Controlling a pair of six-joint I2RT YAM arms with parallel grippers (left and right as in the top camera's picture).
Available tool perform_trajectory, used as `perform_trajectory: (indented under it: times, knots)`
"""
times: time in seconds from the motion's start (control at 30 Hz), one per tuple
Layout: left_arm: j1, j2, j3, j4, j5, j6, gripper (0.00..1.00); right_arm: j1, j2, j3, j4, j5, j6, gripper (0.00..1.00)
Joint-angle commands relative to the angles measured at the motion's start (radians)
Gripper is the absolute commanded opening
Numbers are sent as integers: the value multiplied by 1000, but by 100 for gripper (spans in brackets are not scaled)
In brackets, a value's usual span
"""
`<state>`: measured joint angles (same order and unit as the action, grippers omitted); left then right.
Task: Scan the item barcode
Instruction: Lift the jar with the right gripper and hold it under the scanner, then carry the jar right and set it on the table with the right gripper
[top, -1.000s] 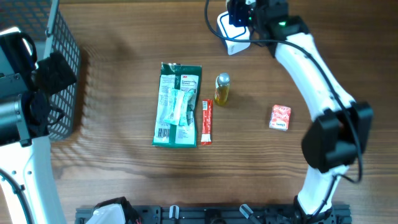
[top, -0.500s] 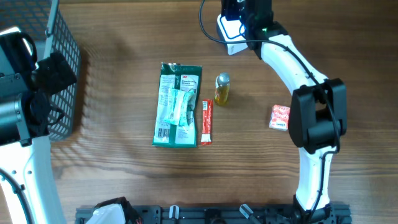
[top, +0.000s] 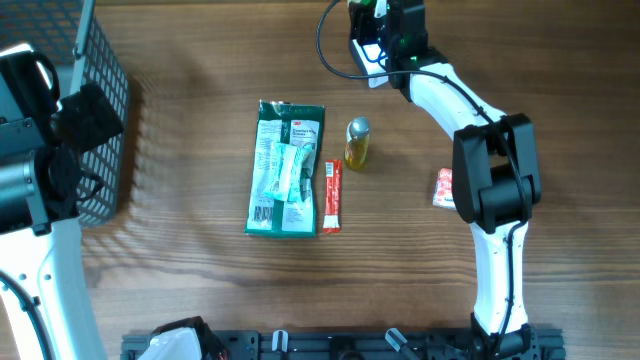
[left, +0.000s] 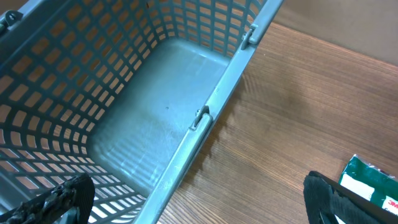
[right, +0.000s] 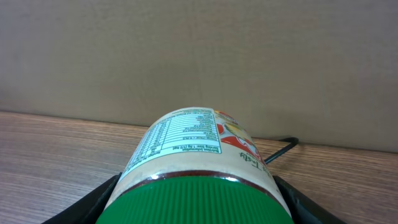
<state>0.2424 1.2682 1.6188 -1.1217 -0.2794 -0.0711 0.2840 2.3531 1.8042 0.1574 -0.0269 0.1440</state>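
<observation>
My right gripper needs to set the jar down across from the yellow bottle, past the red and white box (top: 537, 170).
My right gripper (right: 199, 202) is shut on a jar (right: 193, 149) with a green ribbed lid and a printed nutrition label, one finger against each side. In the overhead view the right gripper (top: 388, 28) hangs at the far edge of the table, over a white barcode scanner (top: 368, 58) that it partly hides. I see no barcode on the jar from here. Far to the left, my left gripper (left: 199, 205) stands wide open with nothing in it, above the rim of a grey mesh basket (left: 205, 118).
On the wooden table lie a green packet (top: 287, 168), a red stick sachet (top: 332, 196), a small yellow bottle (top: 357, 142) and a red and white box (top: 443, 188) partly under my right arm. The basket (top: 100, 90) stands at the left edge.
The right arm has swung its elbow and forearm leftward, and the gripper with the jar has shifted a little left over the scanner. The left arm has not moved.
</observation>
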Motion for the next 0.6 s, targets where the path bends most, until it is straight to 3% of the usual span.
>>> perform_trajectory:
  times: [0.0,0.1,0.2,0.4,0.57]
  knots:
    - [4,2,3,3,2,12,100,-10,-40,13,13,-35,-11,4]
    - [4,2,3,3,2,12,100,-23,-129,13,-13,-34,-14,4]
    - [4,2,3,3,2,12,100,-53,-255,13,-142,-34,-13,4]
    - [4,2,3,3,2,12,100,-149,-462,13,-692,-34,-3,4]
    - [4,2,3,3,2,12,100,-251,-461,6,-1137,19,-3,12]
